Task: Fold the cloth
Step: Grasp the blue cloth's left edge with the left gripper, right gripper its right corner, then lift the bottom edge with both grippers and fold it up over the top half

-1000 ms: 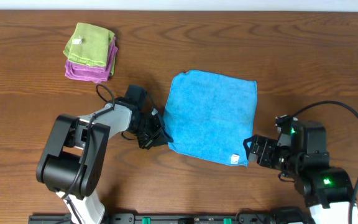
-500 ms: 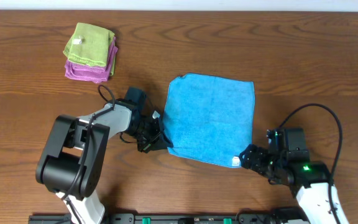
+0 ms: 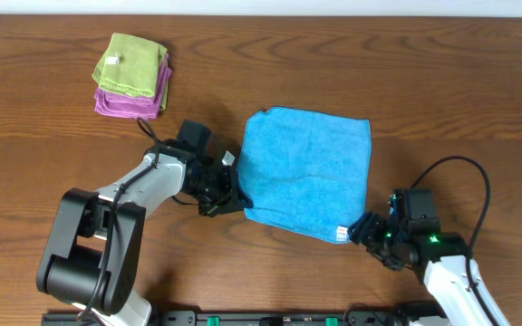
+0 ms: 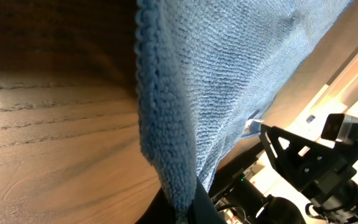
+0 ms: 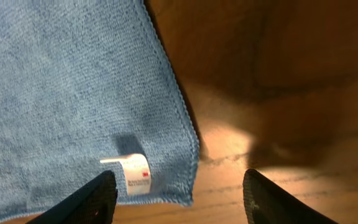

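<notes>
Next, my left gripper releases the held corner of the blue cloth by the cloth's far corner point(image 3: 242, 129) nearest the green and purple stack.
A blue cloth point(image 3: 304, 172) lies spread flat on the wooden table, with a white tag point(image 3: 342, 234) at its near right corner. My left gripper point(image 3: 231, 201) is shut on the cloth's near left corner; in the left wrist view the blue cloth point(image 4: 229, 81) hangs from the left gripper's jaws point(image 4: 188, 208). My right gripper point(image 3: 363, 230) is open beside the tagged corner. In the right wrist view the right gripper's fingers point(image 5: 182, 196) straddle that corner of the cloth point(image 5: 67, 87) and its tag point(image 5: 132, 173), not closed on it.
A stack of folded cloths, green point(image 3: 132, 62) on top of purple point(image 3: 134, 102), sits at the far left of the table point(image 3: 442, 72).
My right gripper has moved down toward the table beside the cloth's tagged corner. The cloth has shifted and straightened slightly. My left gripper keeps hold of its corner.
</notes>
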{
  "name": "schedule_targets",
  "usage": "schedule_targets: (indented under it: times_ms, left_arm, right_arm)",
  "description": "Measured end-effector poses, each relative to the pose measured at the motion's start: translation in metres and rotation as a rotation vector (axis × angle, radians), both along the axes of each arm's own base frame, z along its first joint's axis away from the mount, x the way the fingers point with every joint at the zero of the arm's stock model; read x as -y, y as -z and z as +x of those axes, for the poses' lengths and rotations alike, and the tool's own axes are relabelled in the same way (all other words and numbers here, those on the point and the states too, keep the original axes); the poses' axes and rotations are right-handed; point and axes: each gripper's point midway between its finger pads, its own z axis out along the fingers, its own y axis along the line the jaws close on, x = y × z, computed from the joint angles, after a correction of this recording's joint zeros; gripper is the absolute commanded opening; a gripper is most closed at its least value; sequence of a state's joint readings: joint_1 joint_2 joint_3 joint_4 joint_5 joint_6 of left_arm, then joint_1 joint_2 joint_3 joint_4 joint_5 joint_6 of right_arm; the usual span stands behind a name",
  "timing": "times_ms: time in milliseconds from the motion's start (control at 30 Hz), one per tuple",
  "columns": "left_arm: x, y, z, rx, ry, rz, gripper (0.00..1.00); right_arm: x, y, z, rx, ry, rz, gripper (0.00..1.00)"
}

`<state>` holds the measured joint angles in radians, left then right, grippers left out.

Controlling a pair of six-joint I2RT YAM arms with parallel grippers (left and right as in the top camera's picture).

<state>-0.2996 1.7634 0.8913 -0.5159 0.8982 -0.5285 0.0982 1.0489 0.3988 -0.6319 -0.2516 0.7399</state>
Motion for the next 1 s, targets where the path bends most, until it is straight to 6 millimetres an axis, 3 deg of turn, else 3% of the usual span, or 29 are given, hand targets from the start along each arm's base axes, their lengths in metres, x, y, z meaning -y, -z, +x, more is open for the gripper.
schedule_targets:
  times_ms: [200, 300, 367, 433, 467, 667, 867, 1000]
  left_arm:
    - [0.0, 0.001, 0.0, 0.007, 0.006, 0.003, 0.06]
    - [-0.001, 0.001, 0.0, 0.008, 0.005, 0.005, 0.06]
    - [-0.001, 0.001, 0.0, 0.007, 0.006, 0.006, 0.06]
    - [-0.001, 0.001, 0.0, 0.007, 0.007, 0.006, 0.06]
    - [-0.001, 0.001, 0.0, 0.009, 0.008, 0.006, 0.06]
    - [-0.012, 0.01, -0.009, 0.034, 0.071, 0.069, 0.06]
    - [-0.03, 0.018, -0.031, 0.013, 0.164, 0.161, 0.06]
    - [-0.034, 0.016, -0.041, -0.014, 0.189, 0.173, 0.06]
  right_arm:
    - [-0.005, 0.009, 0.007, -0.022, 0.038, 0.039, 0.59]
    - [-0.012, 0.009, 0.019, -0.005, 0.051, 0.081, 0.49]
    - [-0.017, 0.009, 0.024, 0.001, 0.048, 0.106, 0.36]
    - [-0.019, 0.011, 0.025, -0.006, 0.05, 0.12, 0.04]
    - [-0.018, 0.015, 0.023, -0.018, 0.057, 0.116, 0.01]
    - [-0.019, 0.015, 0.023, 0.004, 0.026, 0.114, 0.01]
    - [-0.021, -0.009, 0.025, 0.096, -0.006, 0.129, 0.01]
    - [-0.023, -0.014, 0.012, 0.078, -0.02, 0.143, 0.01]
